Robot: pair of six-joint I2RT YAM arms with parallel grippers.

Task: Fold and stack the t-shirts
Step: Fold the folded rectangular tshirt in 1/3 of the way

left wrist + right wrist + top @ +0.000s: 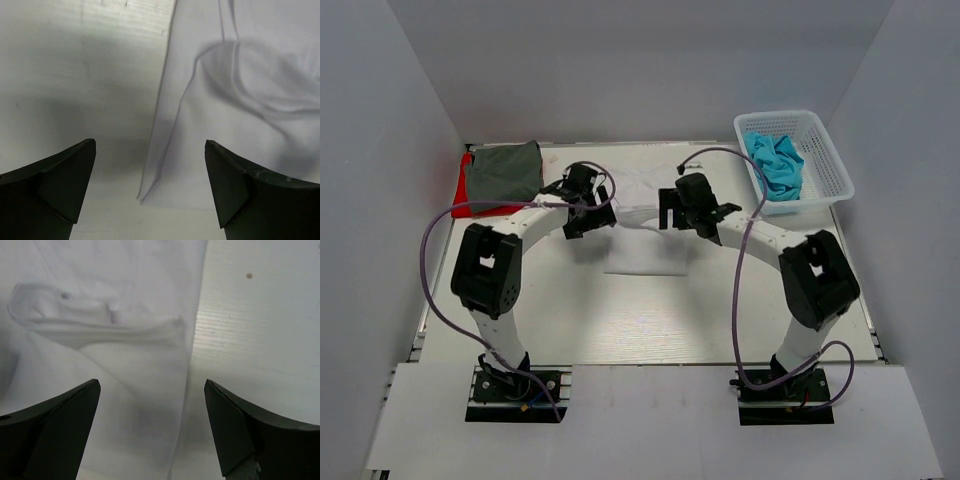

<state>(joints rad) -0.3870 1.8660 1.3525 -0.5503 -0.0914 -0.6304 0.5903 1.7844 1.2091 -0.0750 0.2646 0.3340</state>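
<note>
My left gripper and my right gripper are to pinch the fold's ends [176, 329] and straighten it before folding, because a fold of cloth bunches across the white t-shirt.
A white t-shirt [642, 190] lies spread on the table's middle, with both grippers hovering over it. My left gripper [582, 205] is open above the shirt's left edge [240, 100], nothing between its fingers [150, 142]. My right gripper [685, 210] is open above the right edge, where a folded ridge of white cloth [110, 330] shows, and holds nothing [152, 382]. A folded dark grey t-shirt [505, 172] rests on a red one [467, 190] at the back left. A crumpled turquoise t-shirt sits in the basket.
A white mesh basket [825, 160] stands at the back right corner. White walls close in the table [650, 320] on the left, back and right. Purple cables loop from both arms over the table's near half.
</note>
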